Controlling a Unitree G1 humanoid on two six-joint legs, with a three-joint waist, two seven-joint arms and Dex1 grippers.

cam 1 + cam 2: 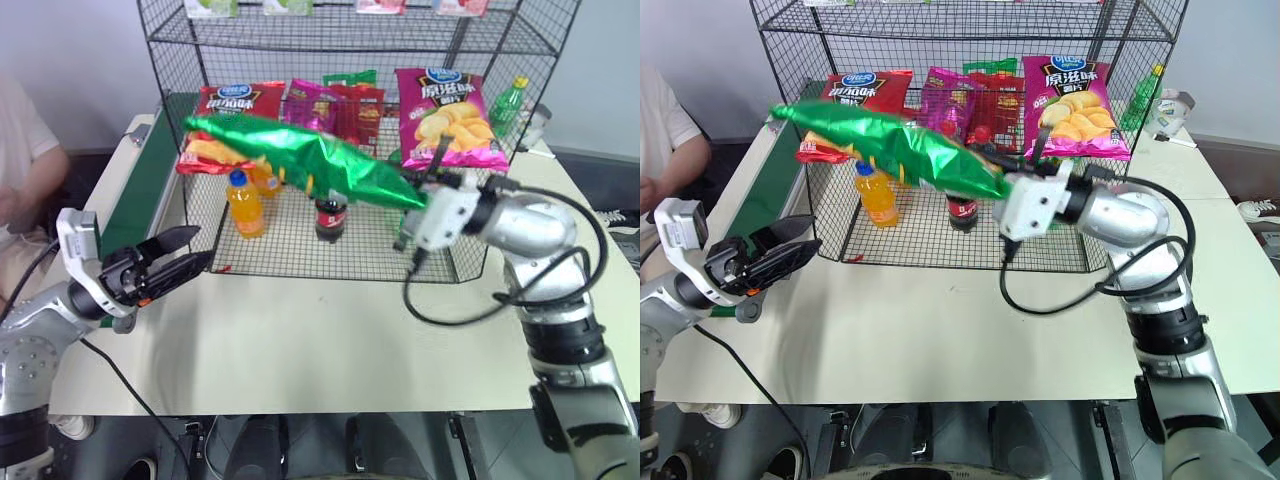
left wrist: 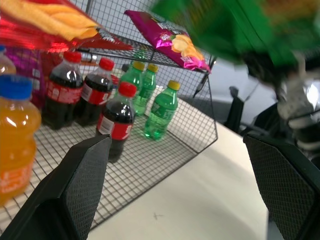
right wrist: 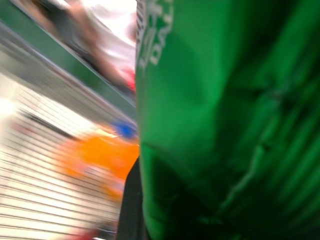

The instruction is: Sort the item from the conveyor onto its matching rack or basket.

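The green crisp bag will go down between the red bag and the big magenta bag (image 1: 334, 118), set there by my right gripper as I place it.
The item, a large shiny green crisp bag (image 1: 310, 160), hangs stretched sideways in the air in front of the rack's lowest tier. My right gripper (image 1: 418, 188) is shut on the bag's right end. Up close the green bag (image 3: 215, 125) lies right against that gripper. My left gripper (image 1: 190, 253) is open and holds nothing, low at the left beside the conveyor's near end, apart from the bag. The conveyor (image 1: 140, 190), a dark green belt, runs along the table's left side. The rack (image 1: 330, 255), a black wire-grid shelving unit, stands at the back of the table.
On the rack stand a red crisp bag (image 1: 235, 105), a magenta crisp bag (image 1: 445, 115), an orange drink bottle (image 1: 245, 205), a cola bottle (image 1: 330, 215) and green bottles (image 2: 162, 112). A person (image 1: 25, 170) sits at the far left. Bare pale tabletop (image 1: 320, 340) lies before the rack.
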